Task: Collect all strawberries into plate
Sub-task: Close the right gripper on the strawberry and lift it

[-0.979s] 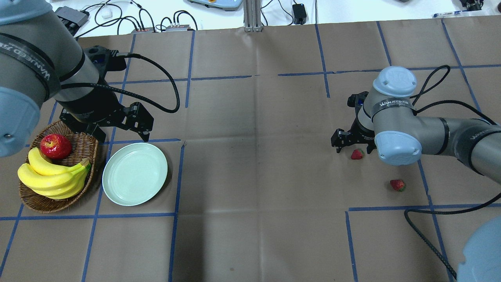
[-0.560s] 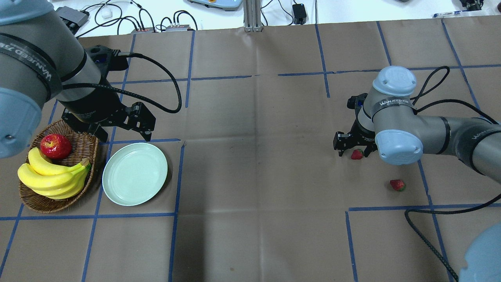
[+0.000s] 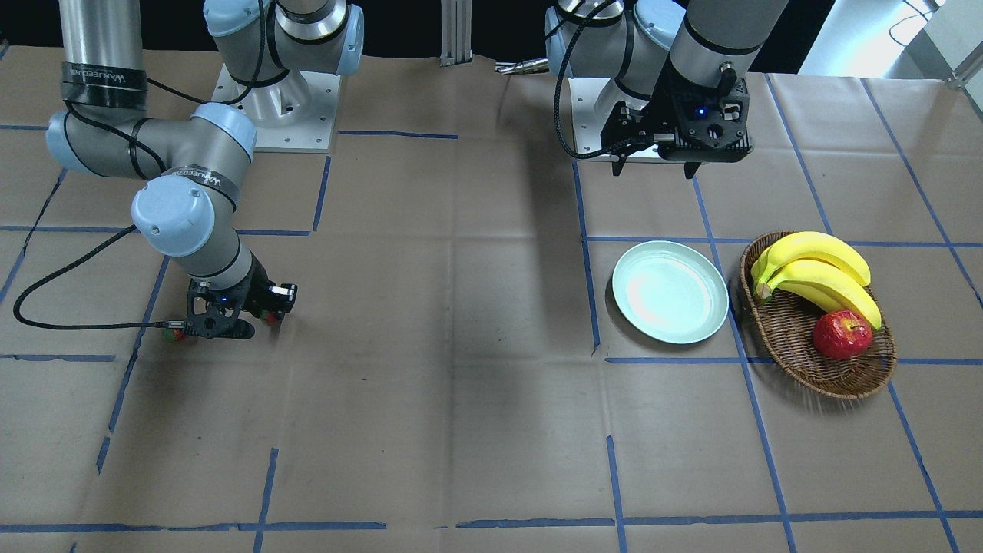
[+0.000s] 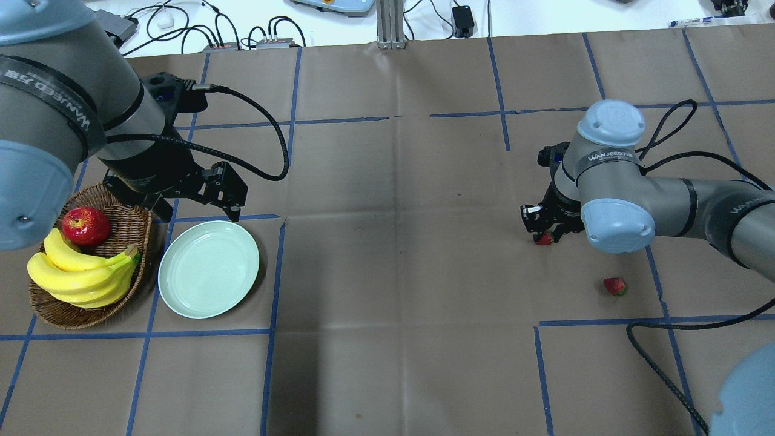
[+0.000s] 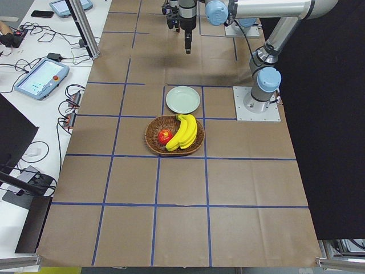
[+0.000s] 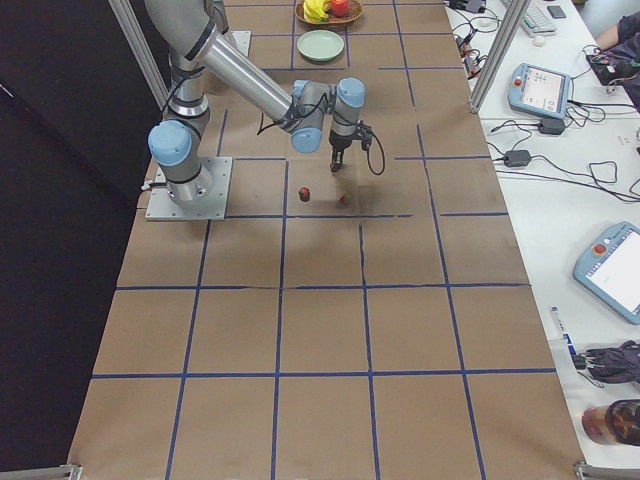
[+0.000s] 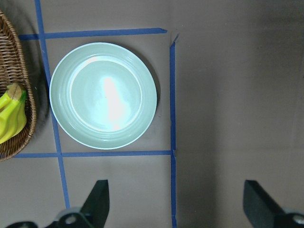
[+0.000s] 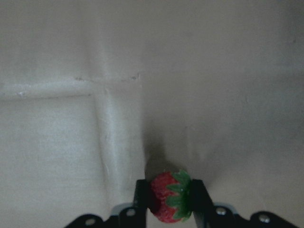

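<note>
Next, my right gripper lets go of the strawberry on the bare brown paper about halfway to the mint-green plate (image 3: 465, 339).
My right gripper (image 4: 543, 232) is down at the brown paper and shut on a strawberry (image 8: 168, 197), which sits between the two fingers with its green cap to the right. That strawberry shows red below the fingers in the overhead view (image 4: 544, 240). A second strawberry (image 4: 614, 286) lies loose on the paper nearer the robot. A third strawberry (image 3: 175, 335) lies beside the right wrist and is hidden under the arm in the overhead view. The mint-green plate (image 4: 209, 269) is bare on the left side. My left gripper (image 4: 197, 212) hangs open just beyond the plate (image 7: 103, 95).
A wicker basket (image 4: 144, 257) with bananas (image 4: 79, 272) and a red apple (image 4: 86, 225) sits just to the plate's left. Blue tape lines grid the paper. The right arm's cable (image 4: 666, 375) trails over the paper near the loose strawberry.
The right gripper's fingers, open on either side of the strawberry before, have closed on it. The left arm has shifted slightly to the right, still open.
</note>
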Action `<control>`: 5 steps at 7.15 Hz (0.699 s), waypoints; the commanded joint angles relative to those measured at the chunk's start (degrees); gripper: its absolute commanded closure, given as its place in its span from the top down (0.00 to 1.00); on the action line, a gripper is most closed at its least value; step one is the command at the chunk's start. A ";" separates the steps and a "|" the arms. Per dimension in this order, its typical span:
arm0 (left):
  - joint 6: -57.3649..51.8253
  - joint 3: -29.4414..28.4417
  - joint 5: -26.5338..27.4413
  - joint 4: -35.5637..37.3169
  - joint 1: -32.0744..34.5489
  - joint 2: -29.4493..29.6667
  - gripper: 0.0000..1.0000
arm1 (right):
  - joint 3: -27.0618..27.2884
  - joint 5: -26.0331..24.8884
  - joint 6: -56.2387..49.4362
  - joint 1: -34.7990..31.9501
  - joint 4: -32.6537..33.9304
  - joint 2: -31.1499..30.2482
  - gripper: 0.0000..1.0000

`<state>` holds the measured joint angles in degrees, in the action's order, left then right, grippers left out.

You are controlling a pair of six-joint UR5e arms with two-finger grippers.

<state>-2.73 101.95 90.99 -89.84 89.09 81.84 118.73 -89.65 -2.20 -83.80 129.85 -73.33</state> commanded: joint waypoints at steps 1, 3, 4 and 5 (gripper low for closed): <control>0.01 0.36 -0.02 0.45 0.03 -0.01 1.00 | -0.16 0.00 0.00 0.13 -0.04 -0.23 0.05; 0.01 0.44 -0.02 0.37 0.03 0.51 1.00 | -2.77 0.08 0.17 0.04 -1.08 -1.72 0.02; -0.08 0.44 -0.02 0.37 0.03 0.51 1.00 | -7.06 0.61 1.31 -0.57 -6.83 -3.03 0.02; 0.09 0.44 0.07 0.45 0.03 0.51 1.00 | -11.63 1.31 4.71 -4.75 -12.03 -2.52 0.02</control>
<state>-2.74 102.39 90.99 -89.45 89.12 82.30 112.25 -89.06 -0.46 -85.14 123.77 -75.65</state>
